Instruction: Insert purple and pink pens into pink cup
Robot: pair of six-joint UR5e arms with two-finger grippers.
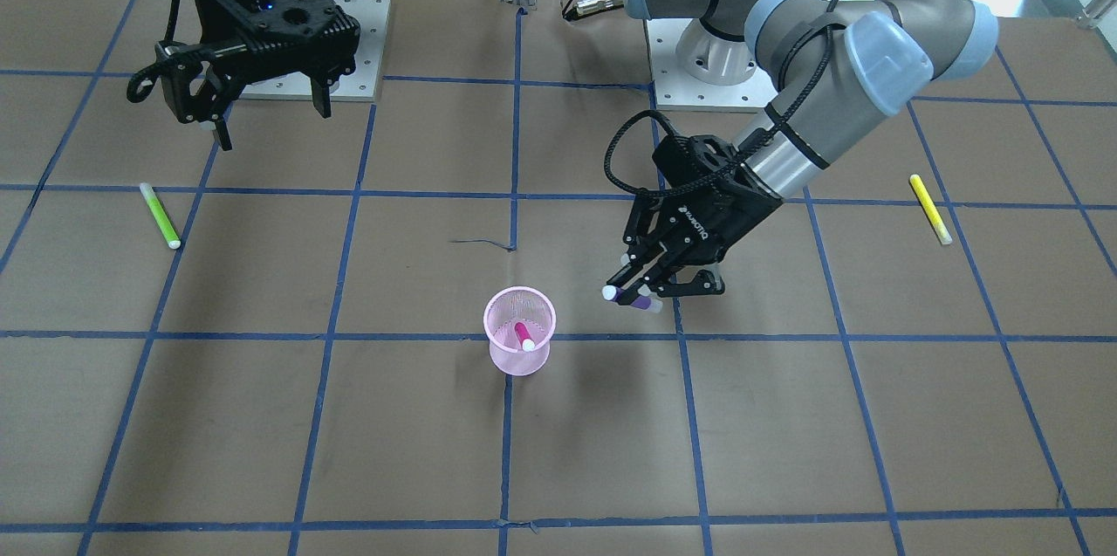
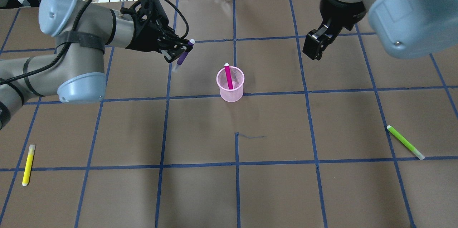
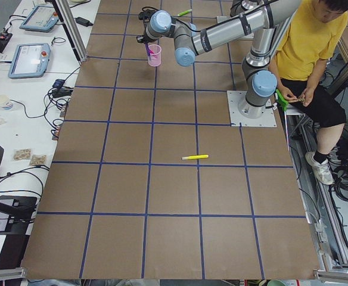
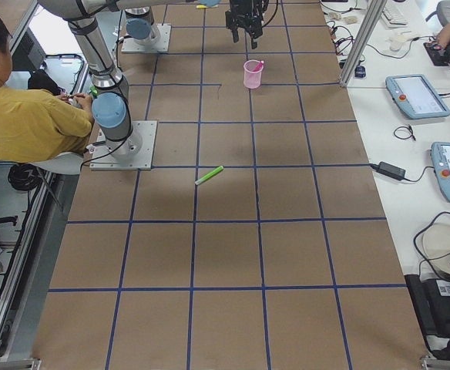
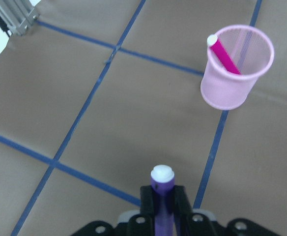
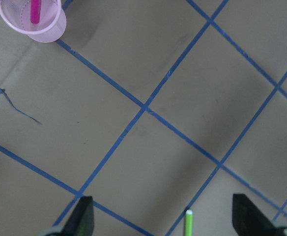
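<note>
Next, my left gripper releases the purple pen inside the pink cup (image 1: 507, 316) (image 5: 246, 49), next to the pink pen.
The pink mesh cup (image 2: 232, 95) stands upright mid-table with the pink pen (image 2: 228, 76) leaning inside it. It shows in the front view too (image 1: 515, 361), with the pen (image 1: 524, 335). My left gripper (image 2: 179, 54) is shut on the purple pen (image 2: 182, 56) and holds it above the table, to the side of the cup and apart from it. The left wrist view shows the purple pen (image 5: 162, 196) between the fingers, with the cup (image 5: 227, 93) ahead. My right gripper (image 2: 316, 47) is open and empty, raised well away from the cup.
A yellow pen (image 2: 28, 164) lies near my left front side. A green pen (image 2: 405, 142) lies at my right and shows in the right wrist view (image 6: 188, 223). A person in yellow (image 3: 302, 47) sits behind the arm bases.
</note>
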